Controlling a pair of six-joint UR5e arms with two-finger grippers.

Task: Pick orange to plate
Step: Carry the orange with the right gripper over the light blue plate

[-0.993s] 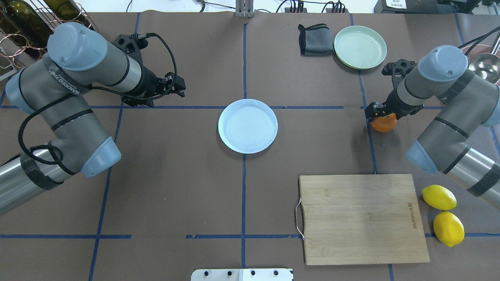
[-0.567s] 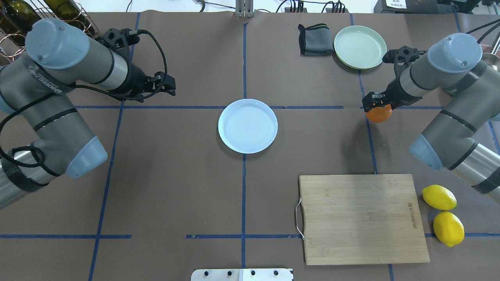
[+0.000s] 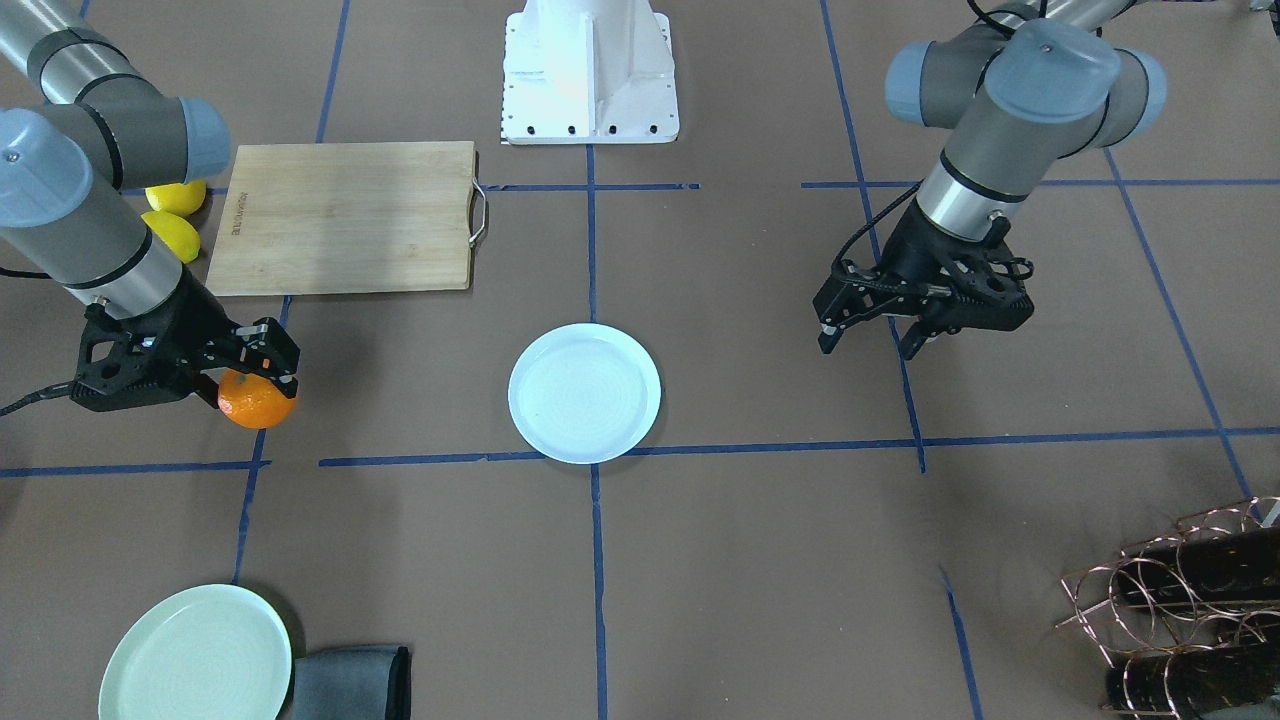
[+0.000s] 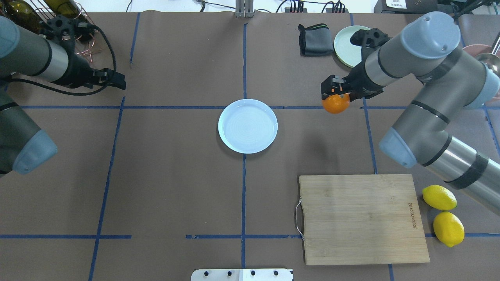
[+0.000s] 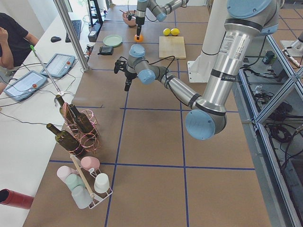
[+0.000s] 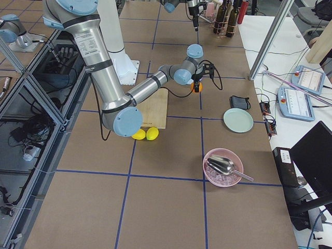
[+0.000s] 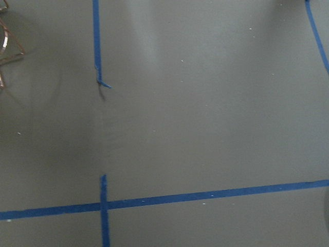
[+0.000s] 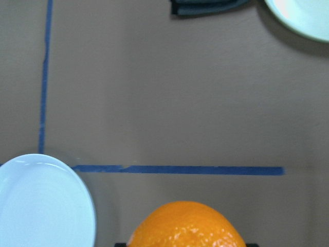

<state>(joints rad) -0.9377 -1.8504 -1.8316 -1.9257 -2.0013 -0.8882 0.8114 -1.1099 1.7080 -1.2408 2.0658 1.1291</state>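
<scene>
Next, my right gripper puts the orange down on the middle of the pale bluish-white plate [image 3: 588, 403] [image 8: 36, 213].
The orange [image 4: 336, 104] hangs above the table with my right gripper [image 4: 334, 96] shut on it from above; it also shows in the front view, orange [image 3: 257, 399] under the gripper [image 3: 252, 378]. In the right wrist view the orange [image 8: 187, 226] fills the bottom edge. The pale bluish-white plate [image 4: 247, 125] sits bare at the table's centre, well to the left of the held fruit, and its rim [image 8: 77, 180] shows at the wrist view's lower left. My left gripper [image 3: 868, 342] hovers open and holds nothing, far off over the table's left part.
A mint-green plate [image 4: 349, 50] and a folded grey cloth [image 4: 314, 39] lie at the far right, partly behind my right arm. A wooden cutting board [image 4: 363, 218] and two lemons [image 4: 439, 197] are near right. A bottle rack [image 3: 1180, 590] stands far left.
My right gripper has carried the orange leftward, off the table, closer to the bluish-white plate. My left arm has drawn back to the left, away from the centre.
</scene>
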